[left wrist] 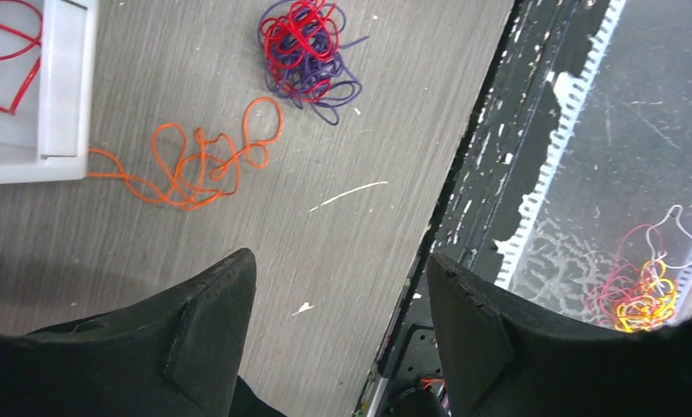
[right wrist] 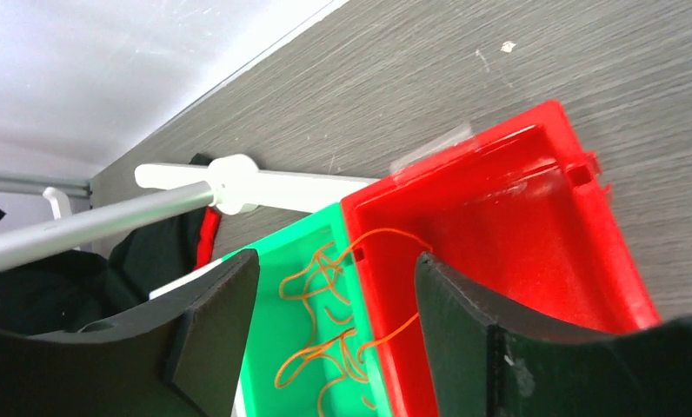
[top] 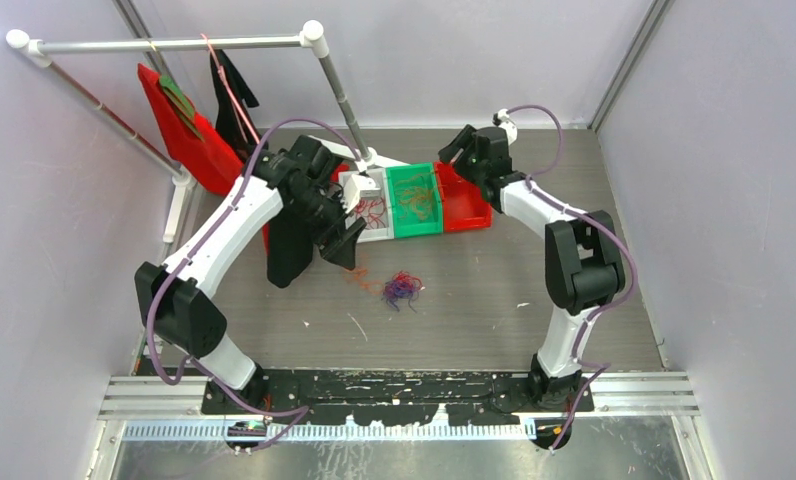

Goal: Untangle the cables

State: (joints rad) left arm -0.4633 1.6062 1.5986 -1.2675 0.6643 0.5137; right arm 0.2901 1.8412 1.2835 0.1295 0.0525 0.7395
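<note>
Next, I take the loop of orange cable that hangs over the side of the red bin into it with my right gripper and tuck it into the green bin [right wrist: 299, 308].
A purple and red cable clump [top: 402, 289] lies on the table, with a loose orange cable [top: 362, 278] to its left. In the left wrist view the clump [left wrist: 308, 52] and the orange cable [left wrist: 199, 161] lie ahead of my left gripper [left wrist: 338, 278], which is open and empty above the table. A red cable [left wrist: 8, 52] lies in the white bin [left wrist: 64, 87]. My right gripper [right wrist: 336, 269] is open and empty above the back edge of the red bin, next to the green bin [right wrist: 264, 365]. An orange cable [right wrist: 325, 330] lies in that bin and laps over the wall into the red bin [right wrist: 516, 234].
A clothes rack [top: 174, 44] at the back left holds red [top: 189, 135] and black [top: 232, 100] garments. A black garment [top: 289, 250] hangs by the left arm. Three bins stand side by side at the back. Stray wires [left wrist: 642, 291] lie on the metal tray past the near edge.
</note>
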